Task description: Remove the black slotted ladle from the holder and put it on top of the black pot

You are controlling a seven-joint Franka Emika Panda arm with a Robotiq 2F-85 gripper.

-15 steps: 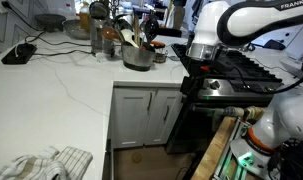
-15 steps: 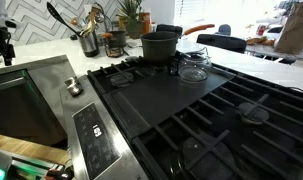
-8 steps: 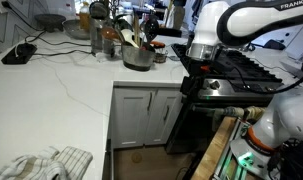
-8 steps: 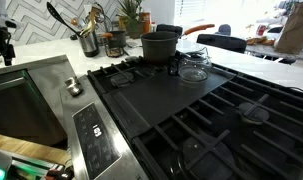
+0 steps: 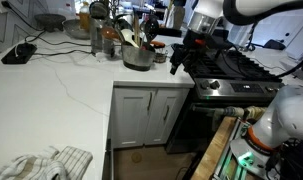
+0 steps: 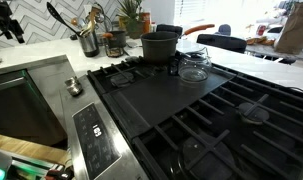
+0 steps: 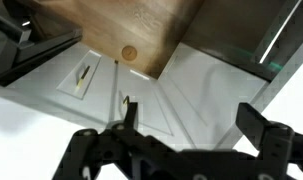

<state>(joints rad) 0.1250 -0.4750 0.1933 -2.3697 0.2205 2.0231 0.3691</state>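
Note:
My gripper needs to next move to the top of the black slotted ladle's head (image 5: 150,22), above the shiny metal holder, and close there.
The black slotted ladle (image 6: 58,17) stands in the shiny metal holder (image 6: 89,43) with wooden utensils, at the back of the counter. The holder also shows in an exterior view (image 5: 138,56). The small matt black pot (image 6: 159,46) sits on the back of the stove, next to a glass jug (image 6: 195,65). My gripper (image 5: 179,62) hangs in the air at the stove's front edge, right of the holder and apart from it. In the wrist view the gripper (image 7: 191,118) is open and empty, with white cabinet doors below it.
A white counter (image 5: 61,90) holds a crumpled cloth (image 5: 46,163) at the front, a dark device (image 5: 19,54) at the left and bottles behind the holder. The stove (image 6: 191,110) has black grates. A potted plant (image 6: 129,15) stands behind the pot.
The arm has lifted and shifted a little toward the counter. The gripper now sits higher in both exterior views. The ladle, holder and pot have not moved.

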